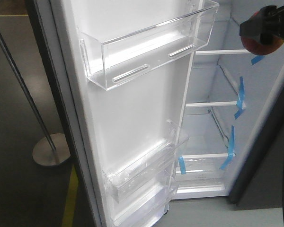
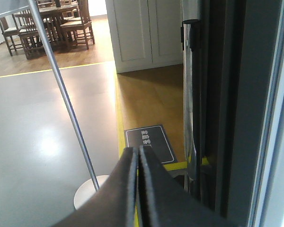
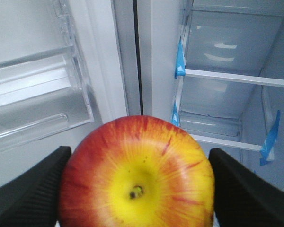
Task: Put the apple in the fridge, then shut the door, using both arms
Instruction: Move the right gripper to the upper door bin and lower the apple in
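I need to let go of the apple with my right gripper in the door's top clear bin, at the end [image 1: 180,28] closest to the shelves.
The fridge [image 1: 213,127] stands open, its white interior crossed by glass shelves and blue tape strips. Its door [image 1: 132,118] is swung wide to the left, the white lining carrying clear bins. My right gripper [image 3: 137,189] is shut on the red and yellow apple [image 3: 137,175]; in the front view the apple [image 1: 260,46] hangs at the upper right, in front of the top shelf, under the black fingers [image 1: 267,26]. My left gripper [image 2: 138,158] is shut and empty, low beside the door's dark outer edge [image 2: 227,118].
A metal pole [image 1: 19,85] on a round base [image 1: 51,149] stands left of the door. A yellow floor line [image 2: 119,118] and a dark floor sign [image 2: 149,142] lie below the left gripper. A dark panel [image 1: 270,156] flanks the fridge on the right.
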Available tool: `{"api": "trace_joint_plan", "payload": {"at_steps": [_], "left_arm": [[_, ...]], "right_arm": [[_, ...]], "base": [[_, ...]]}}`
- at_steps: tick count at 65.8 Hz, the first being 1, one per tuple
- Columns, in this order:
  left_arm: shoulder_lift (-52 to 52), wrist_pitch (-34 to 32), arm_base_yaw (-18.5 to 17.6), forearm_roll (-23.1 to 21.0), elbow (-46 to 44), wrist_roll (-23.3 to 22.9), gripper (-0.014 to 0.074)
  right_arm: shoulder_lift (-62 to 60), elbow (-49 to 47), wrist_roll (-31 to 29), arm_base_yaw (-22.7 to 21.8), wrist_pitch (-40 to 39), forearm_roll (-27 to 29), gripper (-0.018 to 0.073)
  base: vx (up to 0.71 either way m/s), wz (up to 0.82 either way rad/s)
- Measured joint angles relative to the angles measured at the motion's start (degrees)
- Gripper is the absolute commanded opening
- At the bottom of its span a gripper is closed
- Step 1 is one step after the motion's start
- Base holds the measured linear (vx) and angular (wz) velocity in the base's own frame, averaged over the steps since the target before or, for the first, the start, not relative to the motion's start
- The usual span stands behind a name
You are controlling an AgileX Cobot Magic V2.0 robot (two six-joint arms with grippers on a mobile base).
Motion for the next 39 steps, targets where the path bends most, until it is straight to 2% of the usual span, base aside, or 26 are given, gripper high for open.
{"api": "trace_joint_plan", "payload": {"at_steps": [6,12,24,27,32,39], "left_arm": [[0.00,0.00,0.00,0.00,0.00,0.00,-0.0006],[0.00,0.00,0.00,0.00,0.00,0.00,-0.0006],[0.00,0.00,0.00,0.00,0.00,0.00,-0.0006],[0.00,0.00,0.00,0.00,0.00,0.00,-0.0006],[0.00,0.00,0.00,0.00,0.00,0.00,-0.0006],[0.00,0.00,0.00,0.00,0.00,0.00,-0.0006]], "right_arm": [[-0.61,-0.27,-1.52,0.00,-1.83,5.04,0.0172],[-0.69,-2.78,-7.30,0.00,-2.57,12.48,0.0172],[3.64,-13.00,-26.85,0.00,-0.30,38.37,0.0176],[5.58,-15.12,-30.87,0.00,1.43,42.71,0.0176],[9.68,-18.66,-34.68,0.00,4.32,47.89,0.0179],[15.55,-22.72,-36.32,0.02,8.36,49.91,0.0183]], "base": [[0.00,0.00],[0.00,0.00],[0.00,0.00],[0.00,0.00],[0.00,0.00],[0.00,0.00]]}}
